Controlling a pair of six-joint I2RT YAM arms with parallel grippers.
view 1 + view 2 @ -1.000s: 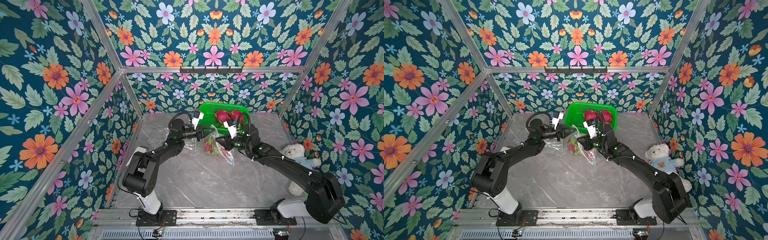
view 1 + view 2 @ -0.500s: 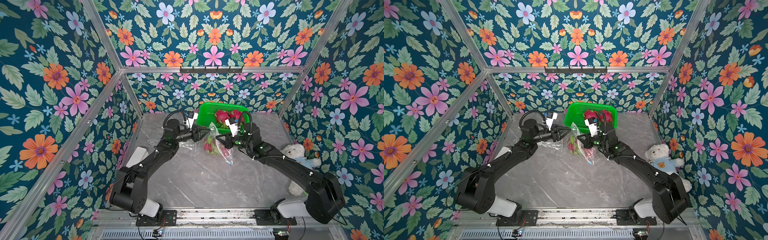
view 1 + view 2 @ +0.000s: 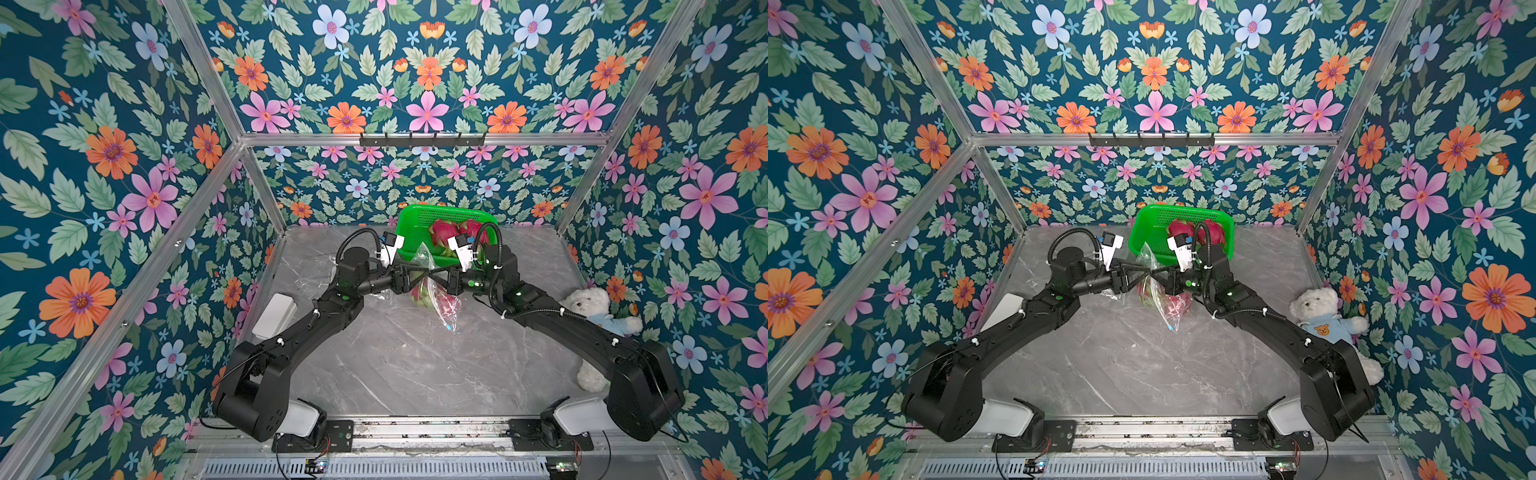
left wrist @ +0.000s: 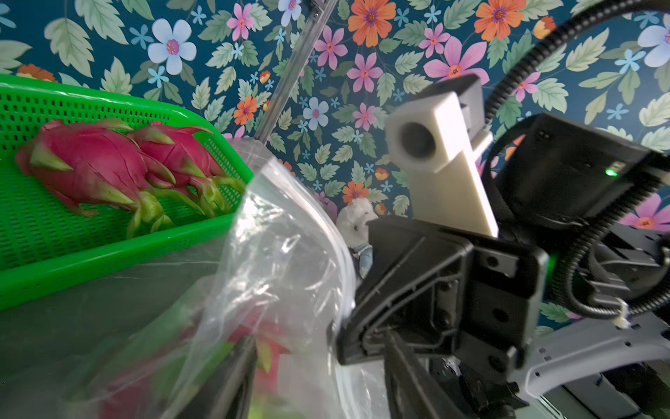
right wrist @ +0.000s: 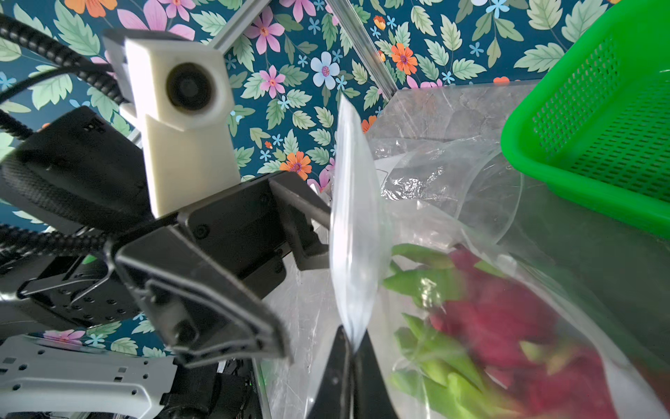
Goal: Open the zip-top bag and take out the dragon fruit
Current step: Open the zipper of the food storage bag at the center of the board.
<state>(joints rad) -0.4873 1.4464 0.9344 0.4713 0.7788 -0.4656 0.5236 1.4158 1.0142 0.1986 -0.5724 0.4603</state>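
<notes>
My left gripper is to pinch the facing edge (image 4: 335,324) before my right gripper pulls away, as the bag's opening is a narrow flap above my right gripper.
The clear zip-top bag (image 3: 441,305) stands at mid-table, and a dragon fruit (image 5: 500,319) with pink skin and green scales shows through its film. My right gripper (image 5: 350,348) is shut on the bag's upper edge, which rises as a thin flap above the tips. My left gripper (image 4: 319,384) faces it from the other side, open, with bag film and blurred fruit (image 4: 268,348) between its spread fingers. In both top views the two grippers (image 3: 424,272) (image 3: 1156,274) nearly meet over the bag's mouth. Two more dragon fruit (image 4: 90,163) (image 4: 181,156) lie in the green basket (image 4: 108,254).
The green basket (image 3: 415,224) stands just behind the bag against the back wall. A white teddy bear (image 3: 594,303) lies by the right wall, beside my right arm. A white block (image 3: 274,316) rests near the left wall. Bare marble table (image 3: 395,365) stretches toward the front rail.
My left gripper went from shut to open, drew back a little to the left, then came right again onto the bag's mouth. The right gripper kept its hold and barely moved.
</notes>
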